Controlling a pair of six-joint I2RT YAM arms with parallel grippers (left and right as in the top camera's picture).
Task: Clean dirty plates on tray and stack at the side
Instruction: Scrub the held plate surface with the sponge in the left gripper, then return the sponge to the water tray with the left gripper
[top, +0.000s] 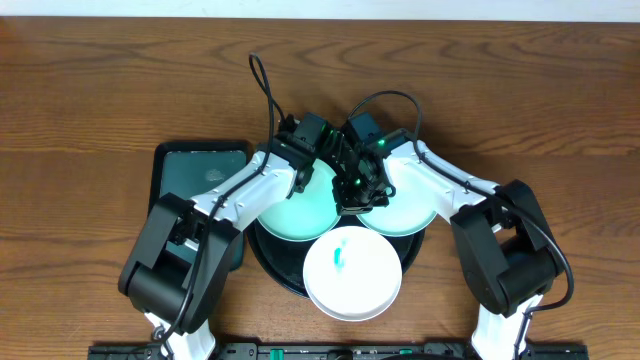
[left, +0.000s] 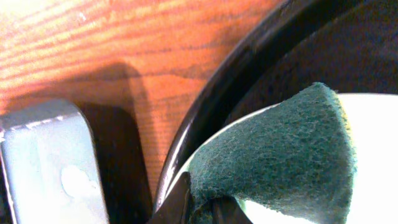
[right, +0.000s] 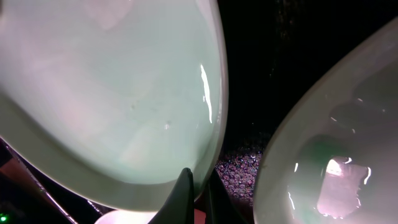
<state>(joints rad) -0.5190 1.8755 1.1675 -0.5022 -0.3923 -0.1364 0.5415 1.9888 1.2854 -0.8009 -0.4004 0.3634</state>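
Next, I release the green scouring sponge with my left gripper in the near half of the dark-green rectangular tray (top: 204, 222).
The round black tray (top: 275, 268) holds two mint plates and a white plate (top: 352, 285) with a teal smear, at the front. My left gripper (top: 303, 168) is over the far edge of the left mint plate (top: 295, 212), shut on a green scouring sponge (left: 280, 155) that rests on the pale plate (left: 376, 112) next to the tray rim (left: 249, 62). My right gripper (top: 354, 196) is between the two mint plates. Its jaws (right: 200, 193) are shut on the rim of the left mint plate (right: 112, 93). The right mint plate (top: 410, 205) lies beside it (right: 336, 143).
A dark-green rectangular tray (top: 200, 175) lies left of the round tray, with its pale corner (left: 43, 168) near the left gripper. Brown wood tabletop (top: 120, 80) surrounds everything. Both arms cross over the back of the round tray.
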